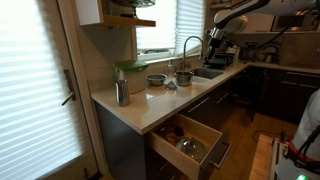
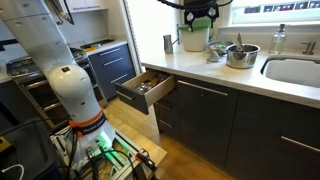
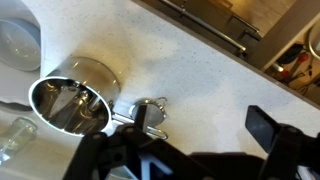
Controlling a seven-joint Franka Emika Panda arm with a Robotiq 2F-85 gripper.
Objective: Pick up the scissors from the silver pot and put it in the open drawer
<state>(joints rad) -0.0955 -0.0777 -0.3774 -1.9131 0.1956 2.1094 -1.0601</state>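
My gripper needs to grip the handle of the scissors [image 1: 185, 69] at the part that sticks up above the silver pot's rim.
The silver pot [image 3: 62, 108] stands on the white counter near the sink; it shows in both exterior views [image 1: 184, 76] [image 2: 241, 55]. A slim thing that seems to be the scissors [image 3: 80, 97] leans inside it; it shows in the second exterior view, sticking up out of the pot. My gripper [image 3: 200, 132] [image 1: 215, 45] [image 2: 200, 12] is open and empty, high above the counter and a little to the side of the pot. The tan drawer [image 1: 205, 132] [image 2: 160, 90] stands open below the counter, with a glass lid and some utensils inside. One corner of it shows in the wrist view [image 3: 296, 62].
A metal piece with wire loops [image 3: 152, 110] lies against the pot. A wide silver bowl [image 1: 155, 79], a tall metal canister [image 1: 121, 93] [image 2: 168, 43], the faucet [image 1: 190, 45] and the sink [image 2: 295, 70] share the counter. A white bowl [image 3: 18, 40] is nearby.
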